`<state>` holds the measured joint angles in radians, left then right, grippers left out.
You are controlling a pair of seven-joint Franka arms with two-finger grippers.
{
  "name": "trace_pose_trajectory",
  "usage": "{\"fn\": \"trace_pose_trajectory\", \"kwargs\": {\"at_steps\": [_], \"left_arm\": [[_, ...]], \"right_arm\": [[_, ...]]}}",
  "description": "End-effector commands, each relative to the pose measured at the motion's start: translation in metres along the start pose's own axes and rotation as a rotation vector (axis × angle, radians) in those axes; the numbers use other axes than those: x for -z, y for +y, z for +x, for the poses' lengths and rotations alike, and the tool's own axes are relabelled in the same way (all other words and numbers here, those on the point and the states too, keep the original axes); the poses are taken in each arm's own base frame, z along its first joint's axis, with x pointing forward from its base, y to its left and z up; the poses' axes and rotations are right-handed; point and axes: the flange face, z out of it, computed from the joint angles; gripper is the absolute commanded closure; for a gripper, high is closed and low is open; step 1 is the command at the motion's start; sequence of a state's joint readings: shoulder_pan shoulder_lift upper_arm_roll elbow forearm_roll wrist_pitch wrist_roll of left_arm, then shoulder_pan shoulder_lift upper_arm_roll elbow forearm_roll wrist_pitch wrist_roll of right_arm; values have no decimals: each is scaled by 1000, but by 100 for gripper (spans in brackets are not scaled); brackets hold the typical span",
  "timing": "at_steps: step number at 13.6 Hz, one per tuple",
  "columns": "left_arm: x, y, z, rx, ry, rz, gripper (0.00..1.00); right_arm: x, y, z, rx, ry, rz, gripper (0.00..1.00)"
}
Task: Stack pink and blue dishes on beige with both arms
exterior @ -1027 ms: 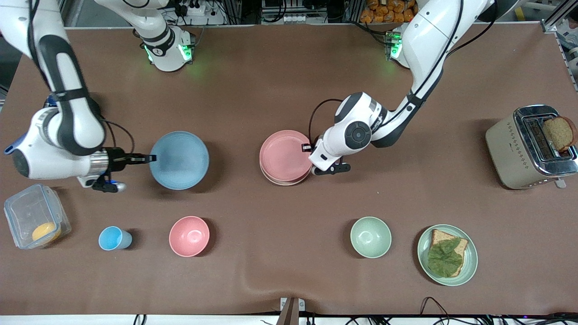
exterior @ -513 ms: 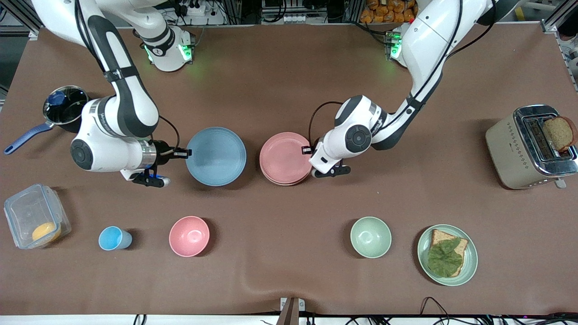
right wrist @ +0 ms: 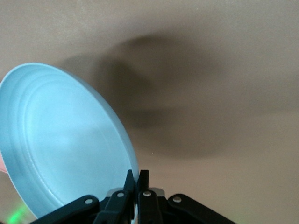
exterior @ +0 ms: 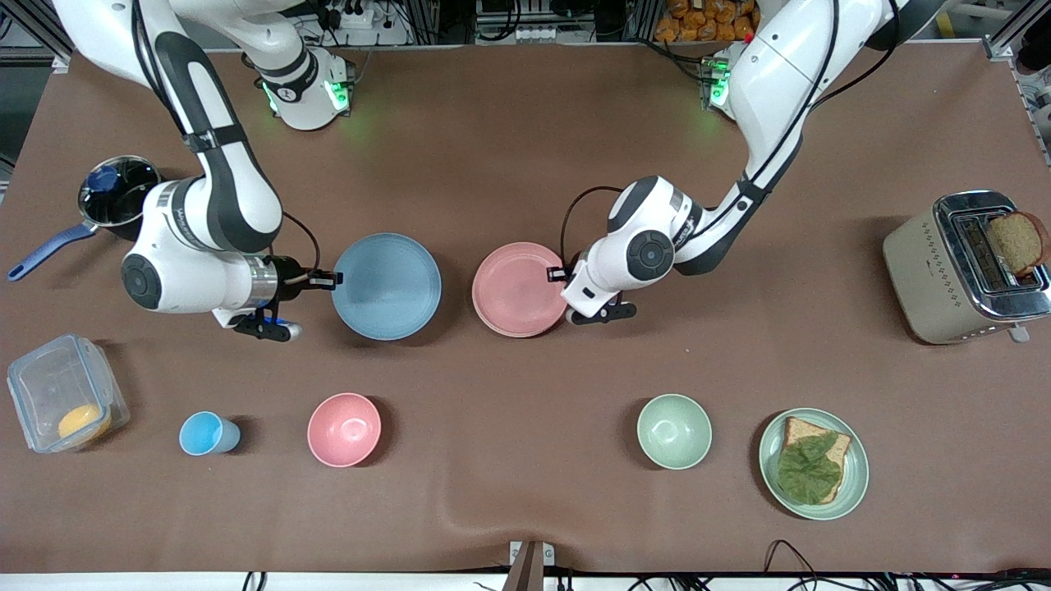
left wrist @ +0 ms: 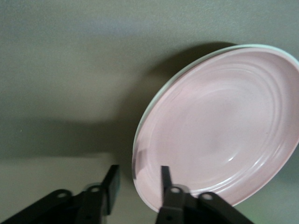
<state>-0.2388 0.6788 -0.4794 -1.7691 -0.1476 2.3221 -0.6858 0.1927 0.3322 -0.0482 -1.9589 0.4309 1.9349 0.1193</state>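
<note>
Next, I release the light blue plate with my right gripper on top of the pale pink plate (exterior: 520, 290) in the middle of the table.
The light blue plate (exterior: 386, 286) hangs just above the table, toward the right arm's end, with its shadow under it. My right gripper (exterior: 332, 280) is shut on its rim, and in the right wrist view the blue plate (right wrist: 65, 140) tilts up from the shut right gripper (right wrist: 137, 175). The pale pink plate (exterior: 519, 289) lies flat at mid-table, and the beige plate is almost hidden under it. My left gripper (exterior: 558, 273) is open at the pink plate's rim; in the left wrist view one finger is over the pink plate (left wrist: 219, 126) and the other outside it.
A pot (exterior: 119, 193) with a blue handle and a clear box (exterior: 66, 392) stand at the right arm's end. Nearer the camera are a blue cup (exterior: 205, 432), pink bowl (exterior: 344, 429), green bowl (exterior: 674, 431) and green plate (exterior: 854, 484) with bread. A toaster (exterior: 928, 271) stands at the left arm's end.
My right arm carried the blue plate from its end of the table toward the pink plate. The beige rim that showed under the pink plate is now almost covered. The left gripper stayed at the rim.
</note>
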Motion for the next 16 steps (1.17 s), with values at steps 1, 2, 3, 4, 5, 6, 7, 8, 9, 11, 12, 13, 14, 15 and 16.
{"fn": "trace_pose_trajectory", "kwargs": {"at_steps": [1, 2, 3, 4, 5, 6, 7, 8, 9, 11, 12, 13, 14, 15, 16], "left_arm": [[28, 1, 6, -11, 48, 7, 0], [55, -6, 10, -28, 83, 42, 0], [91, -21, 19, -28, 119, 78, 0], [126, -32, 23, -26, 161, 99, 0], [160, -46, 26, -15, 187, 113, 0], [189, -58, 26, -9, 204, 122, 0], [219, -72, 24, -19, 222, 134, 0], [247, -85, 20, -44, 238, 150, 0], [278, -102, 16, -76, 254, 168, 0], [332, -137, 3, -133, 277, 208, 0], [353, -151, -6, -174, 275, 231, 0], [374, -159, -16, -218, 281, 250, 0], [391, -167, -23, -224, 293, 259, 0], [408, -175, -28, -211, 303, 261, 0], [423, -179, -35, -202, 297, 266, 0]], "right_arm": [[-2, -10, -11, -53, 20, 13, 100], [-10, -31, -18, -64, 27, 0, 100], [-23, -53, -27, -88, 26, -18, 100], [-34, -76, -37, -123, 38, -29, 100], [-44, -98, -48, -139, 43, -42, 100], [-53, -114, -56, -159, 49, -38, 100], [-60, -131, -65, -188, 56, -10, 100], [-69, -144, -73, -235, 58, 14, 100], [-72, -154, -78, -257, 65, 23, 100], [-83, -167, -88, -283, 74, 43, 100], [-91, -173, -93, -300, 85, 65, 100], [-98, -175, -94, -323, 92, 98, 100], [-105, -178, -97, -336, 91, 116, 100], [-112, -183, -101, -336, 95, 125, 100], [-116, -189, -103, -349, 104, 138, 100]]}}
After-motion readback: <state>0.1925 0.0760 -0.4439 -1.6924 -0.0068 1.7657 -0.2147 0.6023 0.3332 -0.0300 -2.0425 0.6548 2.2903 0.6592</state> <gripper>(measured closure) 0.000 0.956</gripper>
